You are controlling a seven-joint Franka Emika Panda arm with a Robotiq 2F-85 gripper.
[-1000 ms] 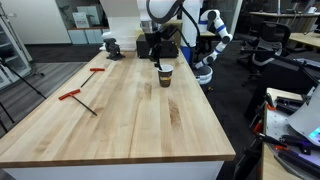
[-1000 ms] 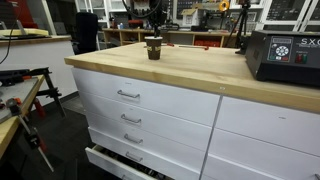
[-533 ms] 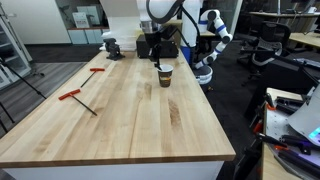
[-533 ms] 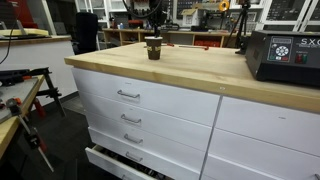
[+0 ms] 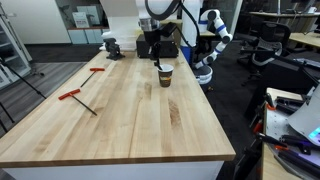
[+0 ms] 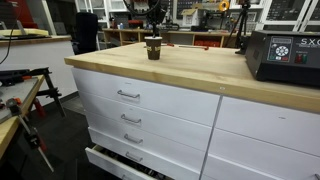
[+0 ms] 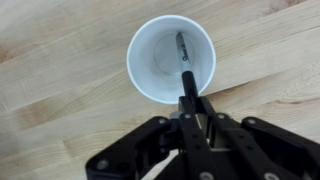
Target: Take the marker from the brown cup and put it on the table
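I should release the marker from my gripper and leave it on the bare wood [image 5: 163, 98], in front of the brown cup. The marker still leans in the cup.
The brown cup [image 5: 165, 76] stands upright on the far part of the wooden table [image 5: 120, 120]; it also shows in an exterior view [image 6: 153, 48]. In the wrist view I look straight down into its white inside [image 7: 160, 60]. The dark marker [image 7: 184, 62] leans in the cup with its upper end past the rim. My gripper [image 7: 192, 102] is right above the cup's edge, its two fingers shut on the marker's upper end. In both exterior views the gripper [image 5: 157, 50] [image 6: 154, 27] hangs just above the cup.
Two red T-shaped tools [image 5: 76, 97] [image 5: 97, 70] lie on the table's left side. A black box [image 6: 283, 55] stands near one table edge. A dark device [image 5: 112, 46] and a black unit [image 5: 160, 44] sit at the far end.
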